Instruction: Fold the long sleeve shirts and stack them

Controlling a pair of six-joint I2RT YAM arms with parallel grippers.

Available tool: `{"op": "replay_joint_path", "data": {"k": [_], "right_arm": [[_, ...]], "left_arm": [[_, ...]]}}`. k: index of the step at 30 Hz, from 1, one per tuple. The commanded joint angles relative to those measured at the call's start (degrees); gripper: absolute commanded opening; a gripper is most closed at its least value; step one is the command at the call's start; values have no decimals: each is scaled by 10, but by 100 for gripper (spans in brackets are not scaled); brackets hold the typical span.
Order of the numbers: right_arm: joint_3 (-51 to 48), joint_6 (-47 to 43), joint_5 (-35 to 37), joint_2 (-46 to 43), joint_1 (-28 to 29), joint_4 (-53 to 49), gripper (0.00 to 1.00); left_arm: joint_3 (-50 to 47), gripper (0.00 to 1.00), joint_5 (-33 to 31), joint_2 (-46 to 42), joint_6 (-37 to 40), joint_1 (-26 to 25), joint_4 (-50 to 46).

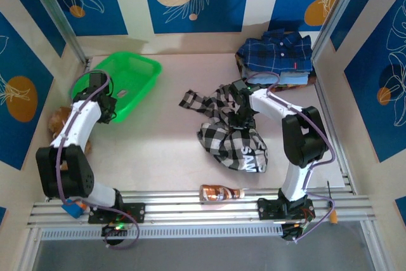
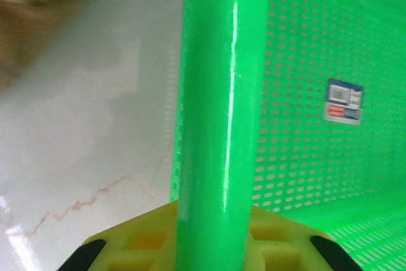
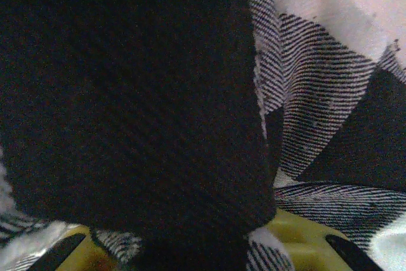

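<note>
A thick bunch of the checked shirt's upper folds is in my right gripper, so it should open and take the shirt's side edge [image 1: 256,134], opposite my left gripper, before lifting.
The black-and-white checked shirt [image 1: 229,132] lies crumpled at the table's middle right. My right gripper [image 1: 241,106] is down in its upper folds, shut on the fabric. In the right wrist view the checked cloth [image 3: 330,112] bulges over the gripper [image 3: 203,245] and hides part of it. The folded plaid shirts [image 1: 276,55], navy one on top, are stacked at the back right. My left gripper [image 1: 106,103] is at the green basket's near-left rim, and the rim [image 2: 219,93] runs straight between its yellow jaws, which close in on it.
The green plastic basket [image 1: 130,68] stands at the back left. A brown plush toy [image 1: 60,117] lies against the left wall, blurred in the left wrist view [image 2: 32,4]. A brown bottle [image 1: 222,192] lies at the near edge between the arm bases.
</note>
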Motion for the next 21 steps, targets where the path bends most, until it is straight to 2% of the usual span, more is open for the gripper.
{"op": "replay_joint_path", "data": {"k": [1,6,7,9,14,16,17,18,19,21], "right_arm": [[31,-28,-37,16,-4,6,27],[45,-40,-54,30,-4,4,25],[44,-41,-55,30,-5,4,26],[40,-41,-58,28,-6,3,25],[32,-46,-68,13,-12,3,27],[35,-57,-72,9,-13,3,35],[40,-61,-73,9,-13,0,42],[46,-66,-68,10,-15,-5,50],[52,-67,-64,9,-20,-11,58],[68,-69,-69,4,-37,-21,67]], "left_arm": [[10,0,-120,-26,-198,-5,-62],[66,0,-157,21,-271,-3,-100],[68,0,-159,33,-277,-3,-81],[59,0,-155,49,-264,0,-25],[102,0,-130,114,-226,5,19],[108,3,-105,133,-216,5,50],[107,18,-93,140,-214,4,68],[100,43,-77,146,-206,4,95],[95,62,-60,150,-204,4,115],[97,84,-30,152,-183,1,140]]}}
